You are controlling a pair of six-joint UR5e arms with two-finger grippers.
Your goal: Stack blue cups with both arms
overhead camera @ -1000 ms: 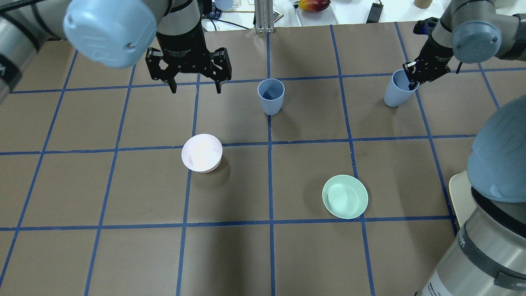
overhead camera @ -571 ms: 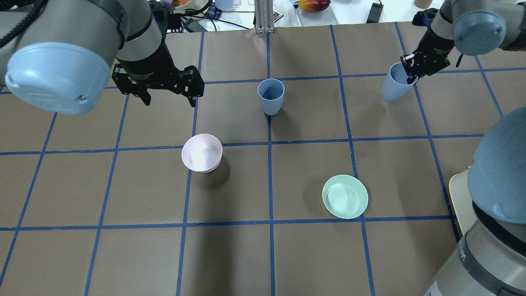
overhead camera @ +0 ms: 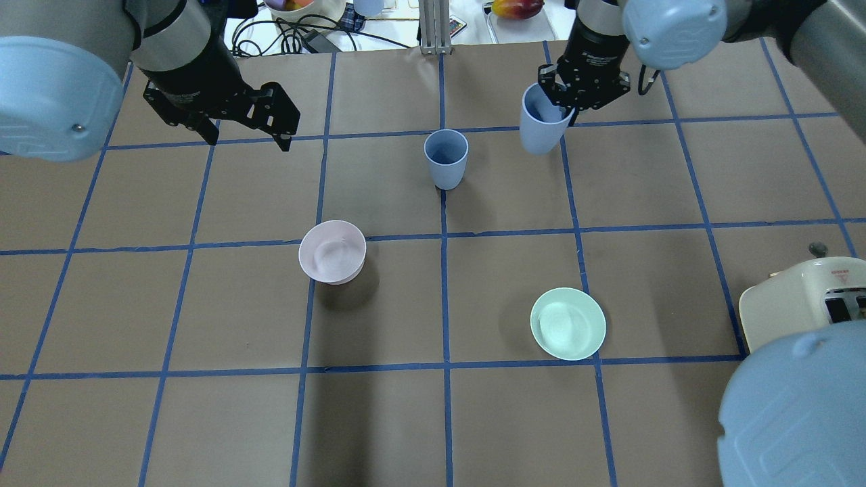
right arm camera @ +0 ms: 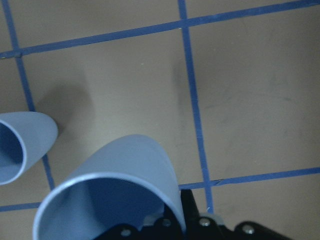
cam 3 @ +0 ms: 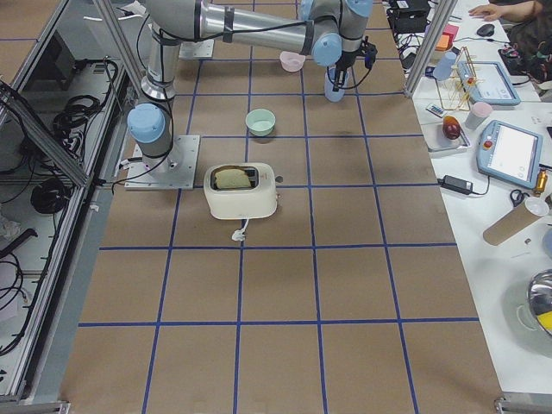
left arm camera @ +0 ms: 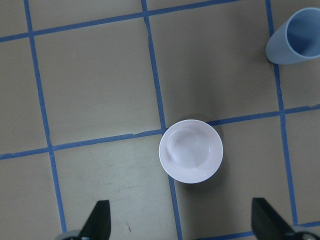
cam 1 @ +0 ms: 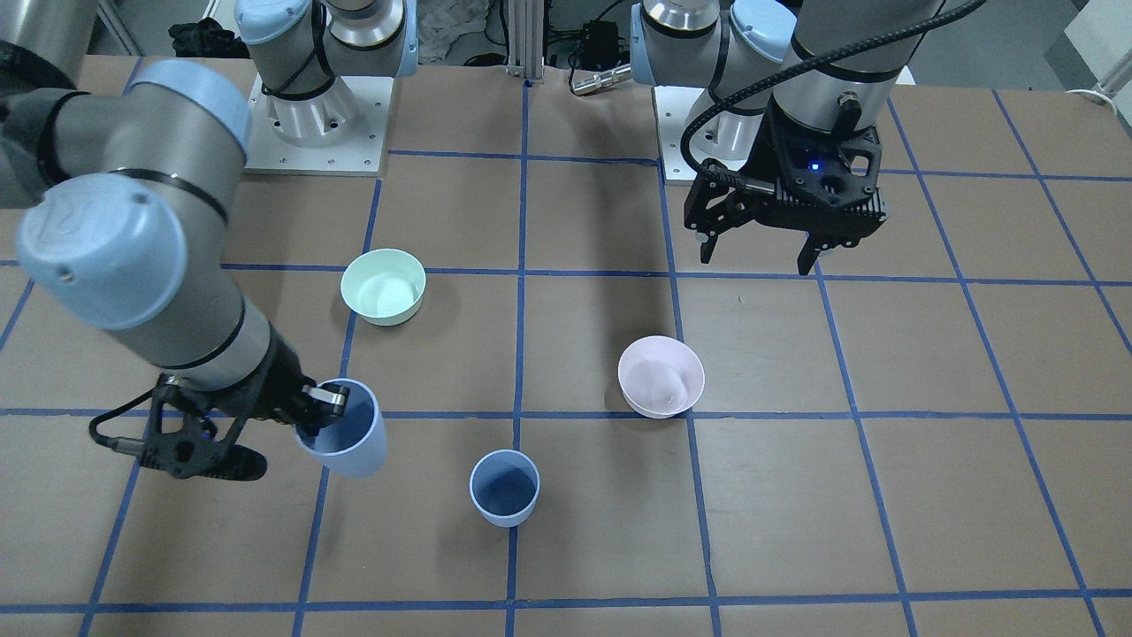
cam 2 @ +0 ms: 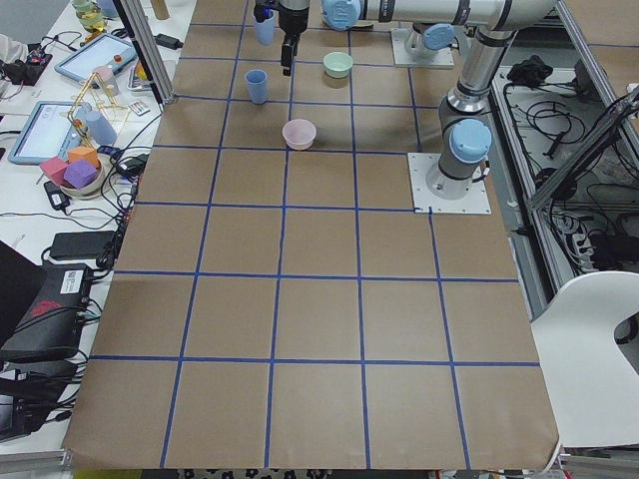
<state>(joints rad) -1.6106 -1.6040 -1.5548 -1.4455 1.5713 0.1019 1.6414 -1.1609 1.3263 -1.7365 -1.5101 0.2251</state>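
The blue cup in my right gripper needs to be let go inside the other blue cup (cam 1: 503, 487) (right arm camera: 11, 151) standing upright on the table.
One blue cup (overhead camera: 446, 159) stands upright on the table near the middle; it also shows in the front view (cam 1: 504, 488) and at the left edge of the right wrist view (right arm camera: 20, 145). My right gripper (overhead camera: 563, 106) is shut on the rim of the second blue cup (overhead camera: 540, 127) and holds it tilted above the table, to the right of the standing cup; the front view shows the gripper (cam 1: 323, 409) and the held cup (cam 1: 343, 429). My left gripper (overhead camera: 245, 135) is open and empty, high at the far left; its fingertips (left arm camera: 100, 220) show above the pink bowl.
A pale pink bowl (overhead camera: 332, 251) sits left of centre and a mint-green bowl (overhead camera: 567, 322) right of centre. A cream toaster (overhead camera: 798, 304) stands at the right edge. Cables and clutter lie beyond the table's far edge.
My right gripper has carried its cup leftward, from the far right to just right of the standing cup. My left gripper has moved further left and away from the standing cup.
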